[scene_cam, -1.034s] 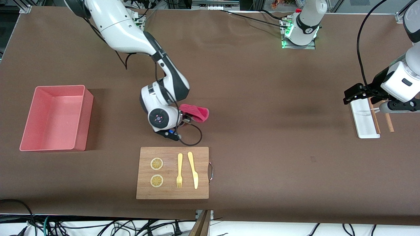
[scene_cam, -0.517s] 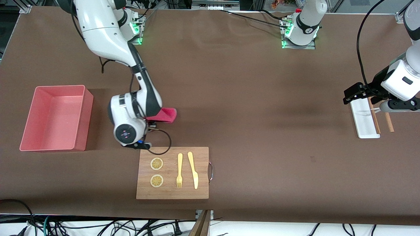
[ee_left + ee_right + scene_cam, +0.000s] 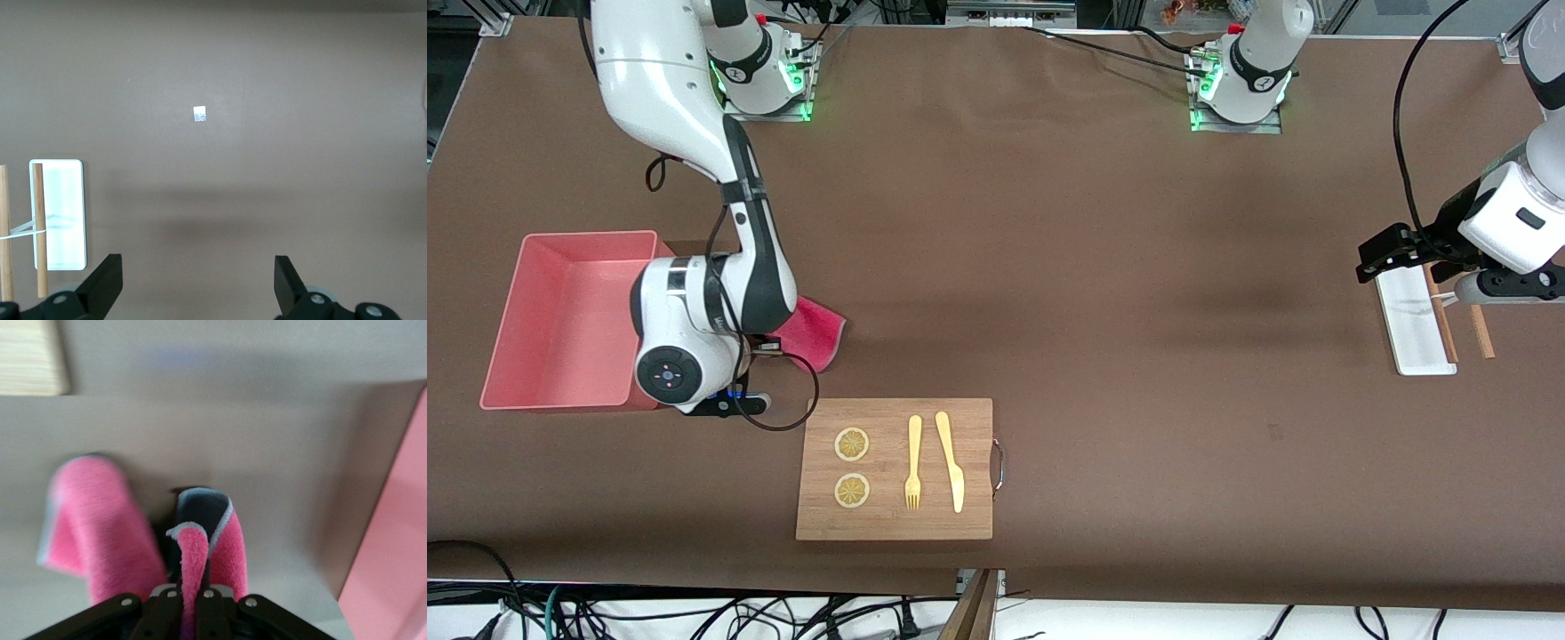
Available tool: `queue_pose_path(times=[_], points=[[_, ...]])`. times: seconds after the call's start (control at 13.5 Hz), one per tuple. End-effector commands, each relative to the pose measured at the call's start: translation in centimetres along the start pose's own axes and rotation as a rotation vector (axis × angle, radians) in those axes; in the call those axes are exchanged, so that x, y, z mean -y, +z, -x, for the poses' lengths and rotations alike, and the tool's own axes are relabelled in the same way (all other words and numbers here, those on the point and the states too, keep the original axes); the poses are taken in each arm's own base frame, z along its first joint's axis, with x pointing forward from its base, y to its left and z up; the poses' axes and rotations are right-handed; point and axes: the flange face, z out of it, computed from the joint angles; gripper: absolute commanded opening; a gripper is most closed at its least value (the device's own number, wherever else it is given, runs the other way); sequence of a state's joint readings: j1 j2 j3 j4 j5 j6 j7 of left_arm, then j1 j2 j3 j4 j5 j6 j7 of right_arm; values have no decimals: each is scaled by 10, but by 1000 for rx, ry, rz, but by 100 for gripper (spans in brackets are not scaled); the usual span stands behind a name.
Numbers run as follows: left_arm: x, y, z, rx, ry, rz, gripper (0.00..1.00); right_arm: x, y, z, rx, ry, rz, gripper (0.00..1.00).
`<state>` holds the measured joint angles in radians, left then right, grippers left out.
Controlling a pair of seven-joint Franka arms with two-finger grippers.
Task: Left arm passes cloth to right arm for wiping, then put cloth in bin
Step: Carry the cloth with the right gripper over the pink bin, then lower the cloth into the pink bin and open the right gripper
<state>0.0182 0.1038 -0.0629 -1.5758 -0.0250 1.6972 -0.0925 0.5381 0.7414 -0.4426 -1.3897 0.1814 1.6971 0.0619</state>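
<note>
The robot's right gripper needs to release the magenta cloth near the middle of the salmon-pink bin's bottom [image 3: 599, 324].
The magenta cloth [image 3: 811, 330] is folded and pinched in my right gripper [image 3: 193, 590], which is shut on it; two fuzzy lobes of the cloth [image 3: 100, 520] hang past the fingers. In the front view the right wrist covers the fingers. The gripper is over the table right beside the salmon-pink bin [image 3: 587, 238], whose wall [image 3: 400, 540] shows close by in the right wrist view. My left gripper [image 3: 197, 267] waits open and holds nothing, over the end of the white tray [image 3: 1414, 324] at the left arm's end of the table.
A wooden board [image 3: 894, 524] with two lemon slices, a yellow fork [image 3: 913, 462] and a knife [image 3: 950, 460] lies nearer the front camera than the cloth. Wooden chopsticks [image 3: 1480, 331] rest at the white tray. A small white mark [image 3: 199, 114] is on the brown table.
My right arm has swept the cloth across the table toward the bin, from above the board's knife side to beside the bin's wall. The left arm has not moved.
</note>
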Motion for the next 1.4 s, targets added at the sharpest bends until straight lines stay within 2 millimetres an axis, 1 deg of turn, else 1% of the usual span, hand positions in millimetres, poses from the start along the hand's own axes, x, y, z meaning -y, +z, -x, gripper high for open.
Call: queue_pose_path(times=[0.0,0.15,0.37,0.44,0.59,0.74,0.81,1.11,1.18,1.26,1.33], points=[[-2,-5,-3,-2,21,-35,100,-18,-63,31,-40,-16,-48,0],[-4,-8,-4,-8,24,-35,100,-56,-97,52,-34,7,-66,0],[-9,-8,-3,-10,34,-34,100,-116,-134,81,-16,-45,-89,0],[-9,-9,-3,-11,34,-34,100,-141,-137,88,2,-59,-90,0],[-9,-8,-3,-10,34,-33,100,-186,-137,94,9,-115,-64,0],[-8,-8,-3,-10,32,-33,100,-236,-126,98,42,-157,-8,0],[-8,-8,-3,-10,32,-33,100,-258,-114,96,61,-168,-11,0],[-7,-8,-3,-10,31,-33,100,-332,-58,79,71,-265,-9,0],[-6,-8,-3,-10,29,-33,100,-341,-39,73,72,-262,-8,0],[-8,-8,-3,-10,32,-33,100,-344,-26,67,67,-259,3,0],[-7,-8,-3,-10,31,-33,100,-341,-12,61,67,-262,8,0]])
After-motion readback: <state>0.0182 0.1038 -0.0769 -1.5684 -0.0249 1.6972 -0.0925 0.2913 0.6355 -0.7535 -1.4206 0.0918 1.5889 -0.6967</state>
